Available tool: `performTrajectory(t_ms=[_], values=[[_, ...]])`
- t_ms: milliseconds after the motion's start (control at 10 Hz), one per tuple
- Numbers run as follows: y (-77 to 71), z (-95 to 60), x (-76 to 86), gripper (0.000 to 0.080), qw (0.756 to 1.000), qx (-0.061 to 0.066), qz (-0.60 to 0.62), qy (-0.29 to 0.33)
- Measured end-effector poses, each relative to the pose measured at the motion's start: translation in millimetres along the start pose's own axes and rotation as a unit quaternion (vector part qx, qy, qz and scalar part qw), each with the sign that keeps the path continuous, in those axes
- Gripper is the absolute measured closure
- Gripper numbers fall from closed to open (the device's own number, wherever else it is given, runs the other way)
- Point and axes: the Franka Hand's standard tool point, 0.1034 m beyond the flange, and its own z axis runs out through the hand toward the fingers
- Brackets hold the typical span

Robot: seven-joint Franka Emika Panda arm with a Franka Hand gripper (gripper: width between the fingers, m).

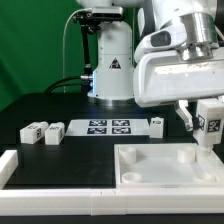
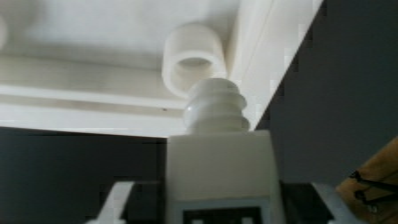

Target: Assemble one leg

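Next, my gripper lets go of the leg standing upright in the white panel's front corner socket [image 1: 204, 174] [image 2: 194, 69] below its ridged tip.
My gripper [image 1: 206, 120] is shut on a leg [image 1: 211, 127], a small white block with a black-and-white tag, and holds it upright just above the near right corner of the large white panel [image 1: 150, 152]. In the wrist view the leg [image 2: 221, 160] stands between my fingers [image 2: 123, 203]. Its ridged tip [image 2: 212, 102] sits close before a round corner socket [image 2: 191, 66] of the panel [image 2: 89, 85]. The tip does not touch the socket. My gripper's midpoint [image 2: 217, 205] lies on the leg.
Two more legs [image 1: 30, 131] [image 1: 52, 131] lie at the exterior view's left, and a third [image 1: 157, 123] stands by the marker board [image 1: 108, 127]. A white L-shaped rail [image 1: 12, 165] runs along the front left. The robot's base [image 1: 110, 70] stands behind.
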Motion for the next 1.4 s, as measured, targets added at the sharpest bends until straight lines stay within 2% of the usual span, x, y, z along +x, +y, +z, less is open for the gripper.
performTrajectory(t_ms=[200, 300, 600, 1400], values=[[4.6, 16.1, -4.3, 0.0509, 1.000, -0.002, -0.003, 0.008], [1.9, 21.9, -11.3, 0.0509, 1.000, -0.002, -0.001, 0.009], [5.2, 25.4, -10.5, 0.0509, 1.000, -0.005, 0.002, 0.025], [5.6, 37.1, -26.1, 0.0509, 1.000, -0.005, 0.005, 0.015]])
